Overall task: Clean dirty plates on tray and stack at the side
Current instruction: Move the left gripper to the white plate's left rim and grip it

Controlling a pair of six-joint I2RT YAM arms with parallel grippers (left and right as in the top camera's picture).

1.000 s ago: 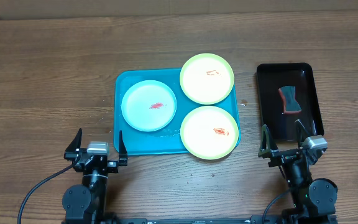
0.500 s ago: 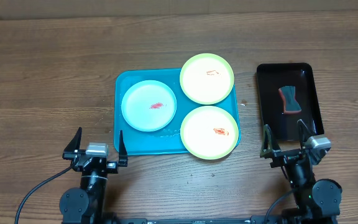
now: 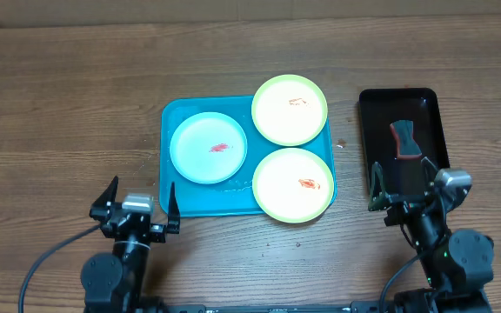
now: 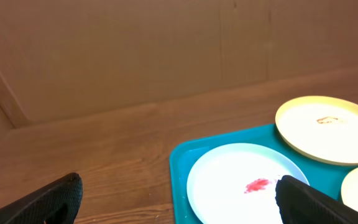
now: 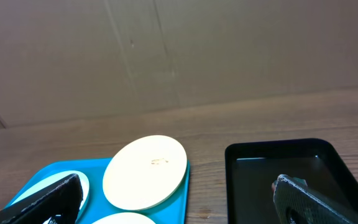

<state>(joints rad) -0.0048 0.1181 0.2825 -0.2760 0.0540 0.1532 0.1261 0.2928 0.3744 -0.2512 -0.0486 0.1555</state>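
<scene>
The pale blue plate is next for my left gripper, which should go to it and close on the plate's rim [image 3: 172, 144] [image 4: 188, 185] farthest from the yellow-green plates.
A turquoise tray [image 3: 181, 202] in the middle of the table holds three plates, each with a small red smear. The pale blue plate [image 3: 208, 148] lies at its left. One yellow-green plate [image 3: 290, 109] overhangs the far right corner and the other [image 3: 293, 184] sits at the near right. My left gripper [image 3: 141, 191] hovers open just in front of the tray's near left corner, with nothing between its fingers. In the left wrist view the gripper [image 4: 178, 193] looks over the pale blue plate [image 4: 241, 180]. My right gripper [image 3: 400, 174] stands open and empty over the near end of a black tray.
A narrow black tray [image 3: 377, 130] to the right of the turquoise tray holds a red and dark sponge [image 3: 404, 139]. A cardboard wall [image 4: 135, 50] closes off the far side of the wooden table [image 3: 68, 113].
My right arm has moved up a little, its fingers still over the black tray's near end. The left arm has barely shifted. Plates and sponge have not moved.
</scene>
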